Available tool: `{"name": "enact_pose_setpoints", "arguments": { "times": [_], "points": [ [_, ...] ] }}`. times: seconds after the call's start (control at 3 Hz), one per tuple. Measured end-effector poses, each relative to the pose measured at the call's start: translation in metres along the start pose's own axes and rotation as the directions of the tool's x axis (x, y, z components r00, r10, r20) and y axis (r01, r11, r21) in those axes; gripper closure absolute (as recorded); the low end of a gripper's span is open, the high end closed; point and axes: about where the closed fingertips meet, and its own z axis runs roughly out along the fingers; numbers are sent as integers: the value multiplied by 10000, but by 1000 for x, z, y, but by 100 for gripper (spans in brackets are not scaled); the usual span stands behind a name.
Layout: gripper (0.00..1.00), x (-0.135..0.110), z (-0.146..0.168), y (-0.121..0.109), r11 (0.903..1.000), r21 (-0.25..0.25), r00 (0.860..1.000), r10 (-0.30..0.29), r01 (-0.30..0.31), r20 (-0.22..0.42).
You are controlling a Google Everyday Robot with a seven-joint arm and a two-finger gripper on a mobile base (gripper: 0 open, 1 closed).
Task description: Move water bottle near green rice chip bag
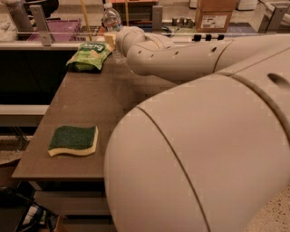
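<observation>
Next, I release the water bottle upright on the table's far end [109, 67], close beside the green rice chip bag.
The water bottle [111, 19], clear with a white cap, stands upright at the far end of the table, just right of the green rice chip bag [89, 55]. My gripper [112, 39] is at the end of the cream arm and is shut around the bottle's middle. The bottle's lower part shows below the gripper, close to the tabletop. The light green bag lies flat at the table's far left corner, a short gap from the bottle. My arm hides the table's right side.
A dark-green-and-yellow sponge [74, 139] lies near the front left of the brown table [86, 104]. A railing with posts [41, 20] and a purple bin [59, 28] stand behind the table. Cardboard boxes [216, 13] stand at the back right.
</observation>
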Motion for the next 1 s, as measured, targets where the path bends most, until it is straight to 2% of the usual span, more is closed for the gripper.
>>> {"name": "enact_pose_setpoints", "arguments": {
  "times": [0.33, 1.0],
  "points": [
    [100, -1, -4, 15, 9996, -281, 9996, 78, -70, 268],
    [100, 9, 6, 37, 9964, -807, 9991, 298, -271, 315]
  ]
}}
